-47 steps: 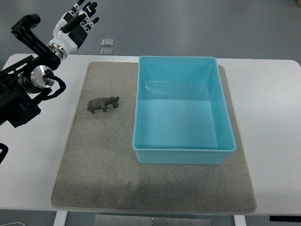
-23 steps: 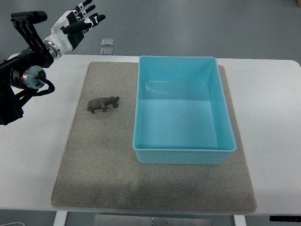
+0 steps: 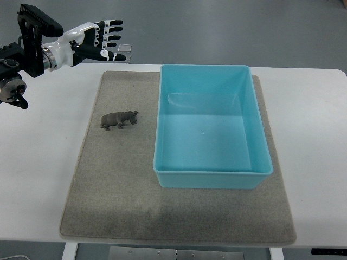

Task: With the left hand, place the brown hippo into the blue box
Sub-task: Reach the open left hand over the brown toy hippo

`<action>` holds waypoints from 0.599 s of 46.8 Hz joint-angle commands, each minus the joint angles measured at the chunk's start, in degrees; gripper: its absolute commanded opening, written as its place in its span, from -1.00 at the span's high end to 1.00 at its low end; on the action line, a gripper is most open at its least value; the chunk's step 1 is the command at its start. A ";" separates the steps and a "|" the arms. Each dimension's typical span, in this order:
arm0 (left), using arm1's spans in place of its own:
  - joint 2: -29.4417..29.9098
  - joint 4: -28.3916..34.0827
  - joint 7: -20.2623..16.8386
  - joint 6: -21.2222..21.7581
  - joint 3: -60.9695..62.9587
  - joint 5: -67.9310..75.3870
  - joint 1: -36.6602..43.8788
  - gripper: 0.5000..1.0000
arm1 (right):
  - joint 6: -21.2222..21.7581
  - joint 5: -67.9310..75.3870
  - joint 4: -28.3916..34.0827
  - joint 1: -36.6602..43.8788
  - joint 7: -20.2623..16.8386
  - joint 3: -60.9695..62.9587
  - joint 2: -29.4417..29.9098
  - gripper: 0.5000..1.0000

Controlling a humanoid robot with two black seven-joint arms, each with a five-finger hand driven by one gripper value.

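Next, my left gripper closes around the rear half of the brown hippo's body (image 3: 113, 119). The hippo's head will stay free on the side toward the blue box.
A small brown hippo (image 3: 118, 119) stands on a grey mat (image 3: 114, 184), left of the blue box (image 3: 209, 177). The box is open-topped and holds nothing. My left hand (image 3: 104, 40) is at the top left, above the table's far edge, well behind the hippo. Its fingers are spread and point right, and it holds nothing. The right arm does not show.
The mat lies on a white table (image 3: 38, 162). The left arm's black links (image 3: 24, 49) sit over the table's far left corner. Two small square plates (image 3: 123, 52) lie on the floor behind the table.
The left arm has swung back and to the left. The hand has turned from pointing up-right to pointing right, and sits a little lower. The hippo and box have not moved.
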 commanded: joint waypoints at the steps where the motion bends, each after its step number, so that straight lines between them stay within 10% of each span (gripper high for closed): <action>1: 2.67 -3.61 -0.06 -0.37 4.70 2.40 -3.45 -0.98 | 0.00 -0.02 0.00 0.01 0.00 -0.04 0.00 -0.74; 28: 7.33 -13.37 -0.06 -0.11 8.57 28.33 -6.36 -0.98 | 0.00 -0.02 0.00 0.01 0.00 -0.04 0.00 -0.74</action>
